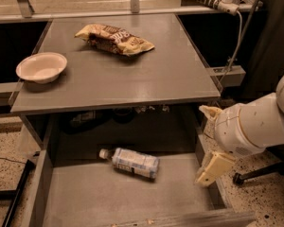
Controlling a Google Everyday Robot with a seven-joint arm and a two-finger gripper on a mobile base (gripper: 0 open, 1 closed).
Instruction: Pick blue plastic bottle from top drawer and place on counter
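Observation:
My gripper is going to close on the bottom end [150,166] of the blue plastic bottle, opposite its white cap.
The blue plastic bottle [131,162] lies on its side on the floor of the open top drawer [99,200], white cap pointing left. The counter [146,79] spans above the drawer's back half. My gripper [201,145] hangs at the drawer's right wall, to the right of the bottle and apart from it. It is open and empty, with one cream finger [213,168] low over the drawer's right edge and the other finger [209,112] just under the counter's front right corner.
A white bowl [41,66] sits at the counter's left edge. A yellow-and-brown snack bag [114,38] lies at the counter's back middle. A white cable [236,37] hangs at the right. A chair base [260,174] stands on the speckled floor at the right.

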